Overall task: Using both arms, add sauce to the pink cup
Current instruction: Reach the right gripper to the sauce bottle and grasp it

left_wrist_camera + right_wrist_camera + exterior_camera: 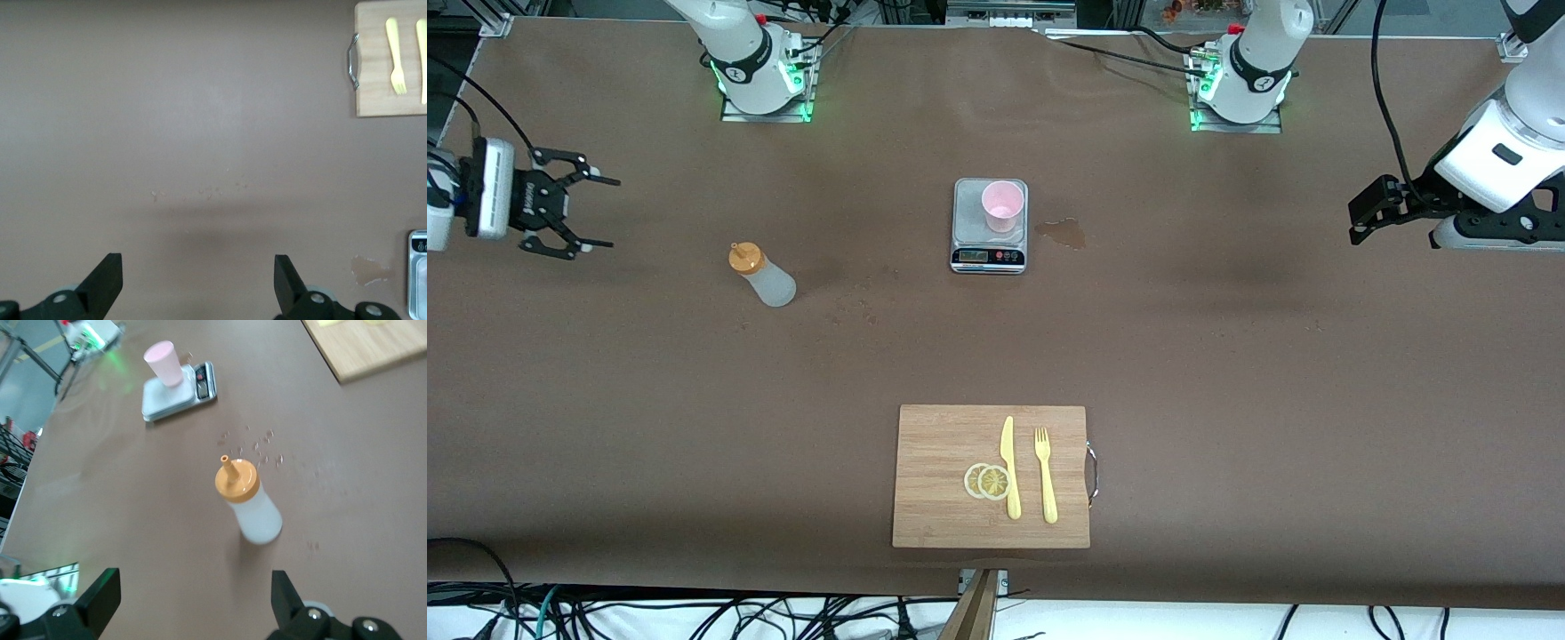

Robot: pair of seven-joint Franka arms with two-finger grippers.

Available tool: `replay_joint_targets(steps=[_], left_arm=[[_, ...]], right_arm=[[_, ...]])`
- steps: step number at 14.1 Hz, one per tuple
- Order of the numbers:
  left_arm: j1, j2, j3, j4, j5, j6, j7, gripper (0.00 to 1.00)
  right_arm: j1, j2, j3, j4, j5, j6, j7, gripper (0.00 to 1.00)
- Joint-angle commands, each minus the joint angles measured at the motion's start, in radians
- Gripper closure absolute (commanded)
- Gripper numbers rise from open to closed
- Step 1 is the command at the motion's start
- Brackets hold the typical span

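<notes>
The sauce bottle is next for my right gripper, which should go to it and close on the bottle's whitish body (769,281) (256,514), just below its orange nozzle cap.
The sauce bottle (762,276), whitish with an orange nozzle cap, stands upright on the brown table toward the right arm's end; the right wrist view shows it too (249,501). The pink cup (1002,205) sits on a small grey kitchen scale (989,256) at mid-table, also seen in the right wrist view (164,363). My right gripper (585,212) (193,587) hovers open and empty above the table's right-arm end, apart from the bottle. My left gripper (1360,213) hangs open and empty above the left arm's end (198,270), with only bare table between its fingers.
A wooden cutting board (943,480) near the front edge carries two lemon slices (987,481), a yellow plastic knife (1010,467) and a fork (1045,473). A wet stain (1064,232) marks the table beside the scale. Both arm bases (763,71) stand along the table's edge farthest from the front camera.
</notes>
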Motion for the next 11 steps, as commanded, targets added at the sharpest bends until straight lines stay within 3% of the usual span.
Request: replay_joint_targets(steps=[1,11], left_arm=[[0.002,-0.006,-0.005,0.006,-0.011,-0.062,-0.004,0.0],[0.03,0.002,0.006,0.055,-0.013,-0.106,-0.003,0.0]], right_arm=[[-0.013,0.108,0.003,-0.011,0.153,-0.004,-0.23,0.0],[-0.025,0.4,0.011,-0.046,0.372,-0.082,-0.62,0.0]])
